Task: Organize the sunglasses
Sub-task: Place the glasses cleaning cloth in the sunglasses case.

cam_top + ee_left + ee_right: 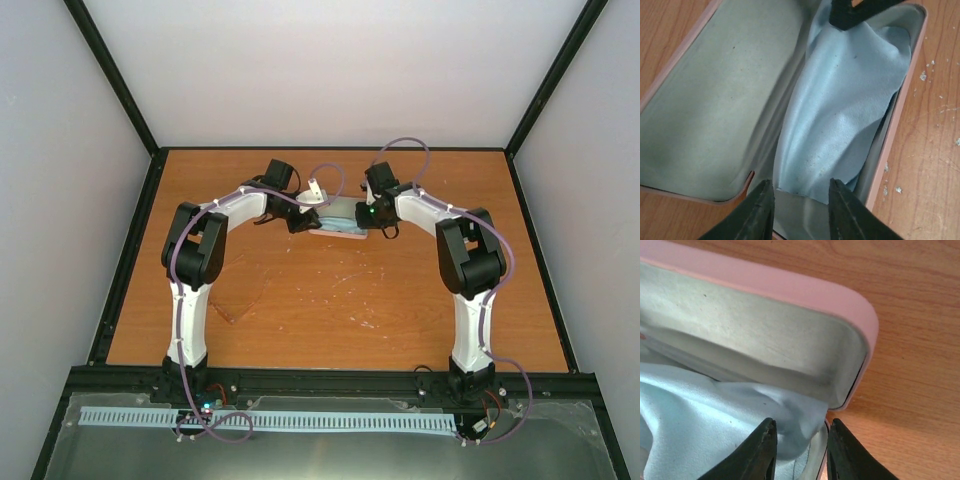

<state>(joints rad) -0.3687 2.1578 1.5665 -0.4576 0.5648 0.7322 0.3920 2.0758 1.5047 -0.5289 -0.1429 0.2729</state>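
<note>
I can see the light blue cloth's edge stops short of the end of the case, so next I grab the cloth's corner [779, 184] next to the hinge with my left gripper and spread it out.
The pale pink case [334, 231] lies open at the far middle of the table, its grey lining [715, 100] bare on one half. A light blue cloth [845, 105] lies crumpled in the other half. My left gripper [800, 187] hovers open over the cloth's near edge, holding nothing. My right gripper [801, 424] is open at the opposite end, astride the case rim [860, 315], with a corner of the cloth [795, 415] between its fingers. Its finger [850, 12] shows in the left wrist view. The sunglasses [240, 300] lie flat on the wood near the left arm, away from both grippers.
Black frame rails [125, 250] run along the table's left, right and far edges. Purple cables [405, 145] loop above both arms. White scuff marks [930, 65] speckle the wood beside the case.
</note>
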